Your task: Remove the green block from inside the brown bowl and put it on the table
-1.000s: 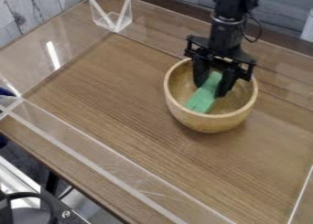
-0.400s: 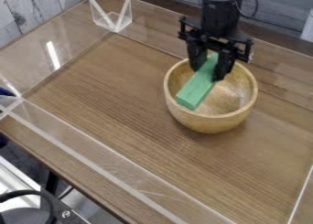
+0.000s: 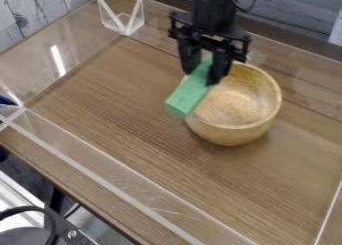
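Note:
Next, I release the green block on the bare table [image 3: 108,114] between the brown bowl and the clear wall by the black cable.
The green block [image 3: 189,92] hangs tilted in the air, its upper end pinched between the fingers of my black gripper [image 3: 209,61], which is shut on it. The block's lower end reaches past the left rim of the brown bowl [image 3: 235,107] and hovers over the table [image 3: 107,109]. The bowl is a round tan wooden one, sitting right of centre, and its pale inside now holds nothing. My arm comes down from the top of the view above the bowl's left edge.
Low clear acrylic walls [image 3: 80,154] border the tabletop on all sides. A clear bracket [image 3: 123,16] stands at the far left corner. Bare wood-grain surface stretches to the left and front of the bowl.
The gripper has lifted the green block out of the bowl and carried it up and to the left, from inside the bowl to beyond its left rim.

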`<state>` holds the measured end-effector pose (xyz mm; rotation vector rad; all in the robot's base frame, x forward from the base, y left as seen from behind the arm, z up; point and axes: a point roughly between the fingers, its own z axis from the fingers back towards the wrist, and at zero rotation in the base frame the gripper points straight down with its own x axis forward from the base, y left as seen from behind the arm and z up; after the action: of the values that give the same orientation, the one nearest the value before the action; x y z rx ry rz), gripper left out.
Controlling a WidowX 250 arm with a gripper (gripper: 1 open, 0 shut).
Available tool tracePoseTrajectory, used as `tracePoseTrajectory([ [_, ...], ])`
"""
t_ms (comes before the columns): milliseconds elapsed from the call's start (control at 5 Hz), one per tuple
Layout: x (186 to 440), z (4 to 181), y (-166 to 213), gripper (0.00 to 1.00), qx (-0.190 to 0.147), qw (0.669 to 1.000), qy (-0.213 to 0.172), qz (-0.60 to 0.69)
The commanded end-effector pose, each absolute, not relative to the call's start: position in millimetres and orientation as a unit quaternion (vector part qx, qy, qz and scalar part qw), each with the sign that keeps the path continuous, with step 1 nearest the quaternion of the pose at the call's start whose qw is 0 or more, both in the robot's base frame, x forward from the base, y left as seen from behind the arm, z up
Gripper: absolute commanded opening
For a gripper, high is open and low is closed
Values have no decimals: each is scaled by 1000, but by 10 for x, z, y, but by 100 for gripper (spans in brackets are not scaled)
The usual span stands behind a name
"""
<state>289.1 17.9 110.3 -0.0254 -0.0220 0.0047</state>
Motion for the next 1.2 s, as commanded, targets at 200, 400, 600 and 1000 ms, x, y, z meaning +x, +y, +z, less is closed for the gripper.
tracePoseTrajectory([
  [200, 2552, 1183, 772, 0, 29, 999, -17, 41],
  [400, 2390, 1101, 901, 0, 49, 997, -18, 52],
  [600, 2269, 1035, 959, 0, 65, 996, -18, 58],
  [1000, 2265, 911, 1143, 0, 57, 998, -3, 22],
])
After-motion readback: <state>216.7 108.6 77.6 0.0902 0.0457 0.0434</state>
